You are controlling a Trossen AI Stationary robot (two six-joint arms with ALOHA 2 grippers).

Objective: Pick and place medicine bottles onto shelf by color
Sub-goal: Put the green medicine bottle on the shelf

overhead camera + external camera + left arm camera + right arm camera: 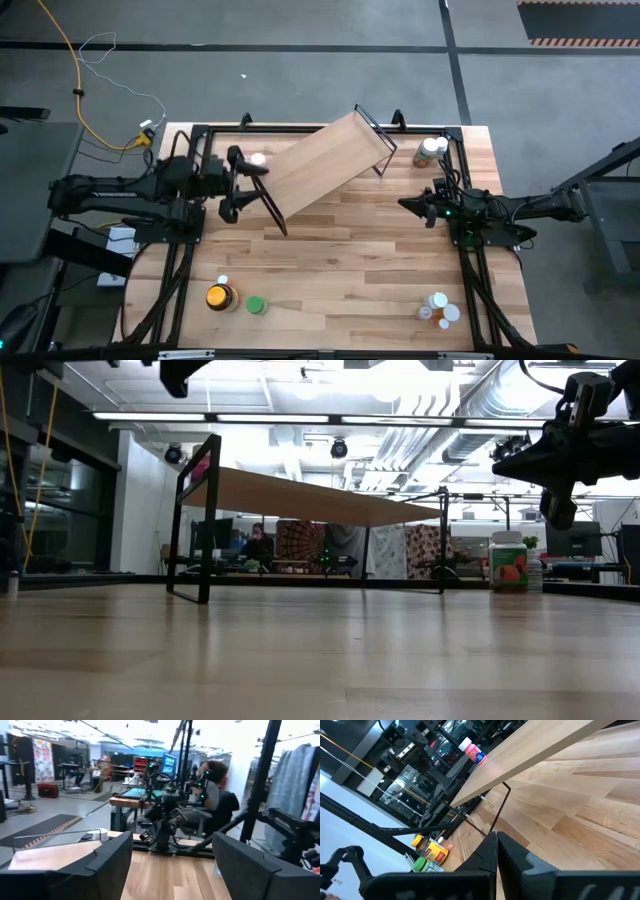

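Note:
Next, I close my right gripper on the white cap (430,146) of the peach-labelled bottle beside the smaller white bottle.
The shelf (325,165), a long light-wood board on black wire ends, stands slantwise across the table's far middle. A pink, white-capped bottle (472,751) stands on its left end (258,160). My left gripper (243,190) hangs open just off that end, with fingers level and nothing between them (172,870). My right gripper (415,207) waits shut at the right, clear of the shelf, and shows in its own wrist view (496,855). An amber jar with a yellow lid (220,297), a green bottle (255,305) and a small white one (222,282) stand near left.
Small white and orange bottles (440,311) cluster at the near right. More bottles (430,150) stand at the far right corner, one with a peach label (508,563). Black frame rails (470,280) run along both sides. Bare tabletop (350,270) lies between the bottle groups.

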